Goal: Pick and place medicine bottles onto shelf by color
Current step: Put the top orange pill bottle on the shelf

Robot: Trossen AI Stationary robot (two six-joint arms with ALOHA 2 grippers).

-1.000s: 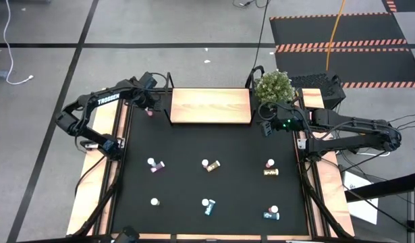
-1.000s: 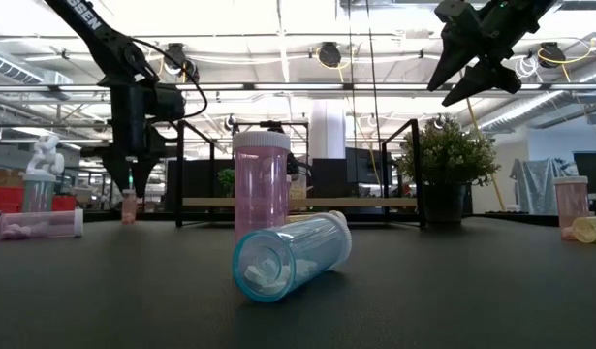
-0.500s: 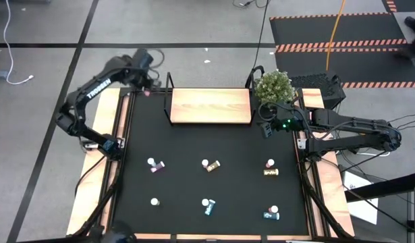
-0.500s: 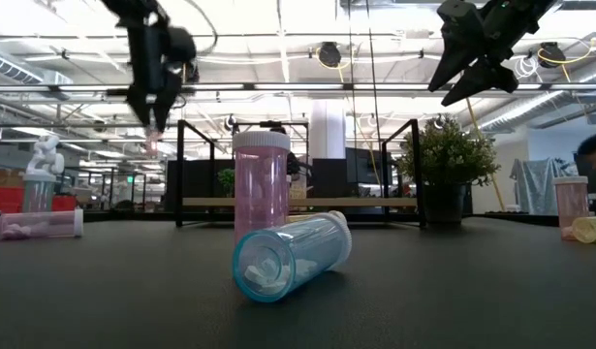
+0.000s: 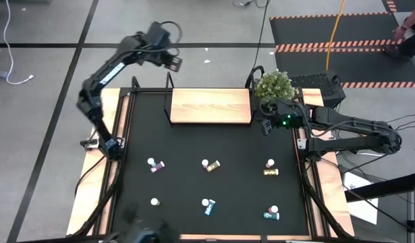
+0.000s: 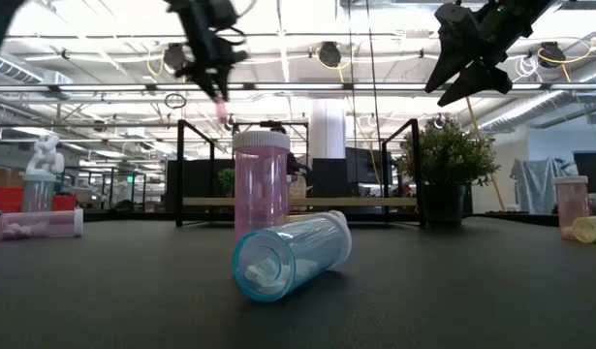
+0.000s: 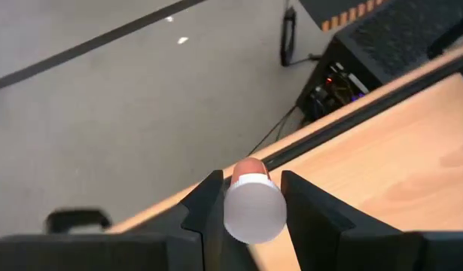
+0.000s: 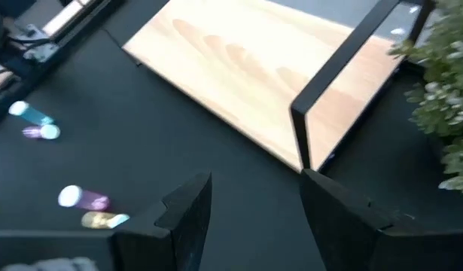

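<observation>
My left gripper has a spot to reach by the light-wood shelf's far edge (image 5: 195, 94), toward the shelf's end away from the plant. It will let go of the orange bottle there.
My left gripper (image 5: 172, 63) is high above the far-left corner of the light-wood shelf (image 5: 210, 106), shut on an orange medicine bottle (image 7: 252, 205) with a white cap. In the low view the bottle (image 6: 220, 111) shows below the left gripper (image 6: 216, 89). My right gripper (image 5: 264, 125) hangs open and holds nothing, off the shelf's right end, next to the plant. Several other bottles stand or lie on the black mat (image 5: 194, 145), among them a purple one (image 5: 154, 165), a yellow one (image 5: 211, 165) and a teal one (image 5: 208, 206). My left gripper pinches the orange bottle between its two fingers (image 7: 207, 202) at the white-capped end (image 7: 254, 214). The fingers slant down from above, and the orange body sticks out past the fingertips. The bottle is lifted clear, high above mat and shelf.
A potted plant (image 5: 273, 86) stands at the shelf's right end, close to my right gripper (image 8: 250, 199). Thin black brackets (image 5: 169, 88) rise at both shelf ends. Near the low camera a pink bottle (image 6: 261, 184) stands behind a teal one (image 6: 290, 257) lying down.
My left gripper has risen from the mat by the shelf's left end, lifting the orange bottle clear, and has swung toward the far edge and to the right. It has tipped from pointing straight down to slanting. My right arm has kept still.
</observation>
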